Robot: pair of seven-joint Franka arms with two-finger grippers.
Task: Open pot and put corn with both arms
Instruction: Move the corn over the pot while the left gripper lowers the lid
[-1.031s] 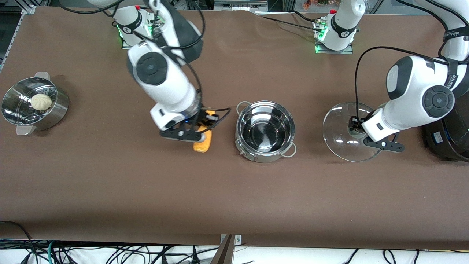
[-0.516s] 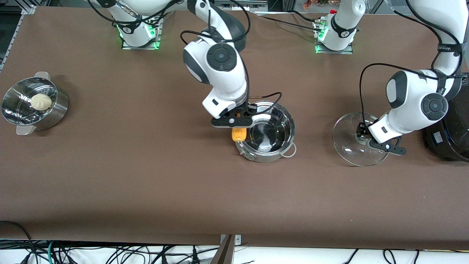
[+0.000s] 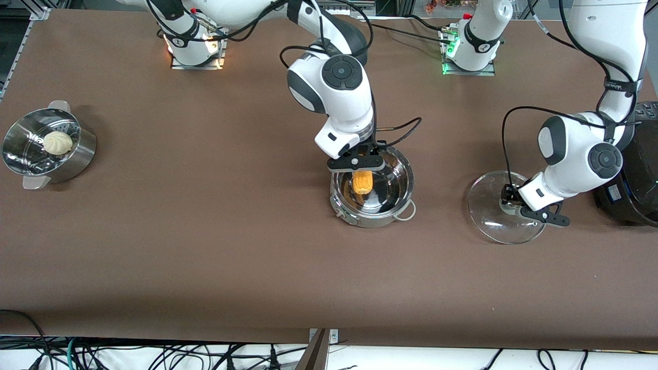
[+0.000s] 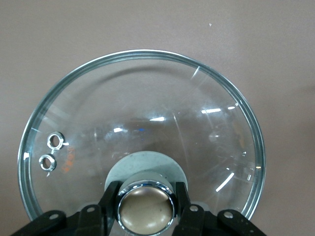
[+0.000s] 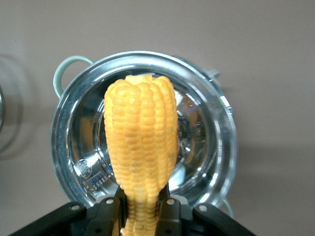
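Note:
Next, my right gripper lets go of the yellow corn on the shiny bottom of the steel pot (image 3: 374, 190) (image 5: 133, 141), near its middle.
The steel pot (image 3: 383, 205) stands open at the table's middle, its pale loop handles showing. My right gripper (image 3: 357, 163) is shut on the yellow corn (image 3: 362, 182) and holds it over the pot's open mouth. In the right wrist view the corn (image 5: 140, 137) hangs over the pot (image 5: 216, 147). My left gripper (image 3: 519, 205) is shut on the beige knob (image 4: 145, 209) of the clear glass lid (image 3: 493, 221), which is low over or on the table toward the left arm's end. The lid (image 4: 147, 108) fills the left wrist view.
A perforated steel steamer basket (image 3: 77, 159) holding a white bun (image 3: 57, 142) stands toward the right arm's end. A large black cooker (image 3: 635, 180) stands at the left arm's end, close beside the lid.
My right gripper carried the corn from above the table beside the pot to over the pot's mouth. My left gripper moved the lid slightly nearer the front camera and lower.

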